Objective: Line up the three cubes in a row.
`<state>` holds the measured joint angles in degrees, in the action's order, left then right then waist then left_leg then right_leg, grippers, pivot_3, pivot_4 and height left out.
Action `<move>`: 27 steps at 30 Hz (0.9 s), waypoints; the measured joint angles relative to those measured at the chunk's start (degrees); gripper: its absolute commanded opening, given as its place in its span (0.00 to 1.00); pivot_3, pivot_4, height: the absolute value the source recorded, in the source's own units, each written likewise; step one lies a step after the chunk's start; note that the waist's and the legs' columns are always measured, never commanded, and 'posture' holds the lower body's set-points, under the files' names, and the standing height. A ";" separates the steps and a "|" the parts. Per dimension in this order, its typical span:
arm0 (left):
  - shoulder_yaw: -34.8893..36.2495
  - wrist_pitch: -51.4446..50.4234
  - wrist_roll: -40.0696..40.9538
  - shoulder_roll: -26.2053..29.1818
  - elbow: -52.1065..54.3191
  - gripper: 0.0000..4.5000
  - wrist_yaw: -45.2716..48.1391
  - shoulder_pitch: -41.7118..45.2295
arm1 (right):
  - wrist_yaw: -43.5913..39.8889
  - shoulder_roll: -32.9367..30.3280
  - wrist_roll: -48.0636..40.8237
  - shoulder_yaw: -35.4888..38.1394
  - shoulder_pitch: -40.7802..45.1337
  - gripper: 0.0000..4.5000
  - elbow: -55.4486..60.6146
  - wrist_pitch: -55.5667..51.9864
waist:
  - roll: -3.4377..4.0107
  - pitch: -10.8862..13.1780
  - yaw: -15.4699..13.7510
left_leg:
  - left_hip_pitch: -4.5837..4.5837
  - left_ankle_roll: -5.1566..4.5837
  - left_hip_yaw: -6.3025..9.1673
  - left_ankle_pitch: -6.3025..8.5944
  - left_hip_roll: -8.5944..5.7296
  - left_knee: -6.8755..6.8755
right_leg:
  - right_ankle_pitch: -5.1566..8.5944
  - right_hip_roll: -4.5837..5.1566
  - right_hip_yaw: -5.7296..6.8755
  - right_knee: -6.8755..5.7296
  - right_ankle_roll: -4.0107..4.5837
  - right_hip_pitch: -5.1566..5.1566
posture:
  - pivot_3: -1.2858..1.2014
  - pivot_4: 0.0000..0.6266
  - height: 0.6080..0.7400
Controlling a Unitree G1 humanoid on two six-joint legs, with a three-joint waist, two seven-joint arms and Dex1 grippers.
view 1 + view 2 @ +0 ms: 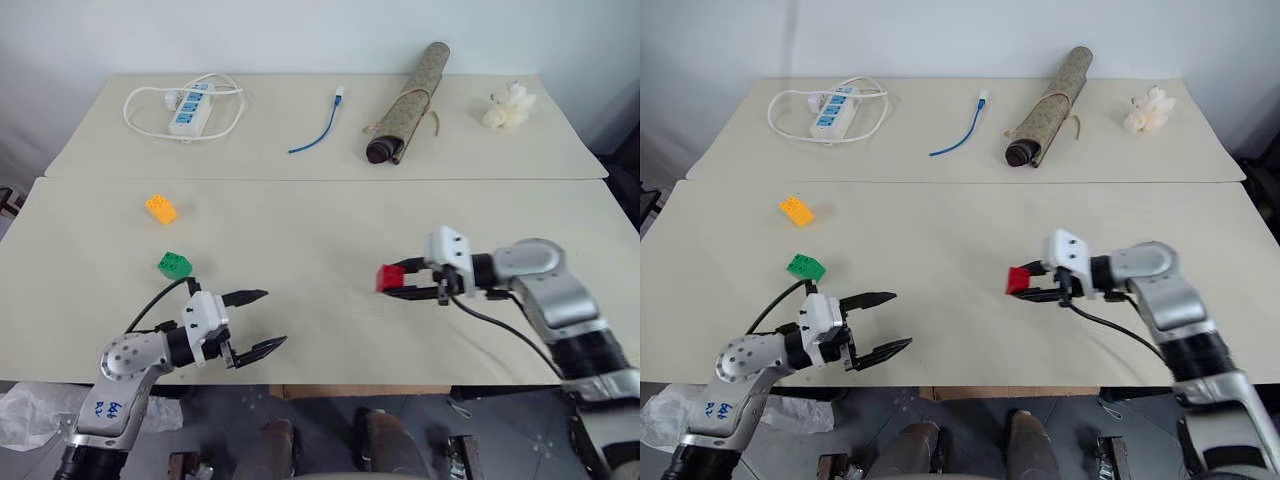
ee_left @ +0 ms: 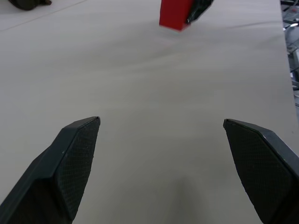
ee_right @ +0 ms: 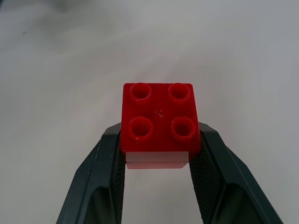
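Next, my left gripper goes to the green cube, nearer than the orange-yellow cube, and grabs the green cube's opposite sides (image 1: 175,266) below its studs.
My right gripper (image 1: 400,281) is shut on the red cube (image 1: 390,277), holding it just above the near table, right of centre; the right wrist view has the red cube (image 3: 160,122) studs up between both fingers. The green cube (image 1: 174,265) lies on the near table at the left, and the orange-yellow cube (image 1: 161,208) sits a little farther back from it. My left gripper (image 1: 258,320) hovers open and empty near the front edge, right of and nearer than the green cube. Across the bare tabletop, the left wrist view catches the red cube (image 2: 175,14).
On the far table lie a white power strip (image 1: 190,108) with its coiled cord, a blue cable (image 1: 320,125), a rolled mat (image 1: 408,102) and a white lumpy object (image 1: 509,107). A seam (image 1: 320,179) divides the two tables.
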<state>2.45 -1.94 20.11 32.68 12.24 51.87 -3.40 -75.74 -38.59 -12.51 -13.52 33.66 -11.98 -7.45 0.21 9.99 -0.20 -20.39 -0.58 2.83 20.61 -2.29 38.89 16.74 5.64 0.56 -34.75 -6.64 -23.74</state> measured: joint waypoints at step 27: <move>24.25 8.15 -1.40 -14.75 8.46 1.00 -21.32 -26.34 | -6.56 3.75 -11.88 12.75 -8.21 0.99 -3.06 10.88 | 0.01 0.02 0.12 | 0.04 -0.10 -0.03 0.21 0.08 0.06 | 0.00 -0.03 0.02 0.23 0.00 0.16 | 0.52 0.24 1.00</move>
<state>26.70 6.21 18.71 17.93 20.70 30.55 -29.73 -82.30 -34.84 -24.39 -0.78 25.45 -15.04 3.43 0.22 10.01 -0.08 -20.35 -0.68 2.79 20.82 -2.21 38.94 16.74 5.60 0.58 -34.52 -6.64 -23.59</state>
